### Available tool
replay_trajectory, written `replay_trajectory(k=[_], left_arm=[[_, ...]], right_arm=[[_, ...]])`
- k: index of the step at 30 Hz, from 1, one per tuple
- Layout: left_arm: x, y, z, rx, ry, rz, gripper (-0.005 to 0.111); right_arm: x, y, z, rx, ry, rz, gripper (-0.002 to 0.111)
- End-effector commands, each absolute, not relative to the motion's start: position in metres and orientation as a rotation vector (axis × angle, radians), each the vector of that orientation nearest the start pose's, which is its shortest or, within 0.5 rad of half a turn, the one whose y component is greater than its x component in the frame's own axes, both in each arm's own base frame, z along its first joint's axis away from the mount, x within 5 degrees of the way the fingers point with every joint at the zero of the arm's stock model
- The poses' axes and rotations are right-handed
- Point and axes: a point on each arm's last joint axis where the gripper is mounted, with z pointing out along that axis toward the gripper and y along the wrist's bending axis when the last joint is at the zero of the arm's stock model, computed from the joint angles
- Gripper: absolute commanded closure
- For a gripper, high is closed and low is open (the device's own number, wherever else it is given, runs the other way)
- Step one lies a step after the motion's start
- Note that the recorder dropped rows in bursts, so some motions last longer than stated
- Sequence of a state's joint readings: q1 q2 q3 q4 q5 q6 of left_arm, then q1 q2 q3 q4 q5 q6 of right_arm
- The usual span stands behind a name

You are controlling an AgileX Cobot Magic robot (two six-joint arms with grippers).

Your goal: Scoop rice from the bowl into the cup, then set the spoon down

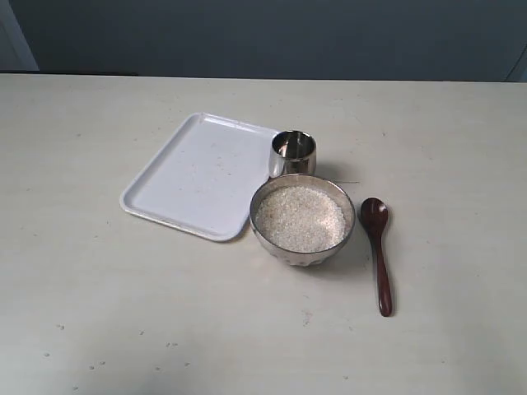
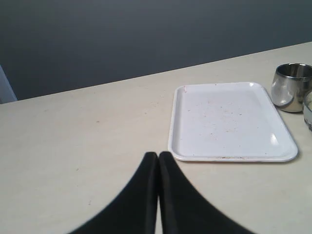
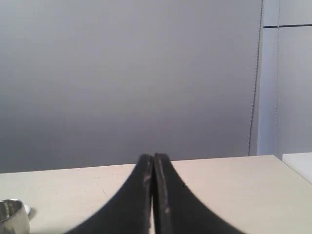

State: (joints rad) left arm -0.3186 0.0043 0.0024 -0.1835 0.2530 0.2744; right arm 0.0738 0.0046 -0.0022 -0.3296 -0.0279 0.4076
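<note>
The dark wooden spoon is next for my right gripper, which should move to it and close on the handle's end [image 1: 384, 299], the one farthest from the spoon's head.
The wide steel bowl [image 1: 302, 244] holds a heap of white rice [image 1: 300, 218] near the table's middle. Just behind it stands the small steel cup [image 1: 293, 153], also seen in the left wrist view [image 2: 291, 87]. To the right of the bowl the dark wooden spoon [image 1: 380, 249] lies flat, head toward the back. Neither arm shows in the exterior view. My left gripper [image 2: 158, 157] is shut with nothing in it, well above the bare table short of the tray. My right gripper [image 3: 153, 158] is shut and empty too, over bare table; a steel rim [image 3: 9, 214] shows at that view's edge.
A white rectangular tray [image 1: 198, 174], [image 2: 229, 122] lies left of the cup and bowl, with a few specks on it. A sliver of the bowl's rim [image 2: 308, 109] shows at the left wrist view's edge. A dark wall runs behind the beige table [image 1: 123, 313].
</note>
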Motion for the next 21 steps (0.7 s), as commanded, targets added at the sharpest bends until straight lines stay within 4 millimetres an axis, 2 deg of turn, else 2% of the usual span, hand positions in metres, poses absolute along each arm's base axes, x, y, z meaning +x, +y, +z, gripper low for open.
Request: replay_trajectory(k=[1, 8, 14, 17, 21], left_arm=[[0.051, -0.021, 0.192, 0.389, 1.68, -0.207, 0.106], [0.051, -0.021, 0.192, 0.389, 1.68, -0.207, 0.106], [0.051, -0.021, 0.192, 0.389, 1.68, -0.207, 0.106], [0.051, -0.021, 0.192, 0.389, 1.68, -0.207, 0.106], [0.051, -0.021, 0.192, 0.389, 1.68, -0.207, 0.106]], right_arm=[[0.056, 0.005, 0.216, -0.003, 1.453, 0.129, 0.108], [0.056, 0.005, 0.217, -0.005, 1.448, 0.13, 0.108], [0.054, 0.007, 0.223, -0.007, 1.374, 0.169, 0.108], [0.052, 0.006, 0.232, 0.12, 1.277, 0.326, 0.108], [0.05, -0.002, 0.24, 0.464, 1.12, 0.696, 0.108]])
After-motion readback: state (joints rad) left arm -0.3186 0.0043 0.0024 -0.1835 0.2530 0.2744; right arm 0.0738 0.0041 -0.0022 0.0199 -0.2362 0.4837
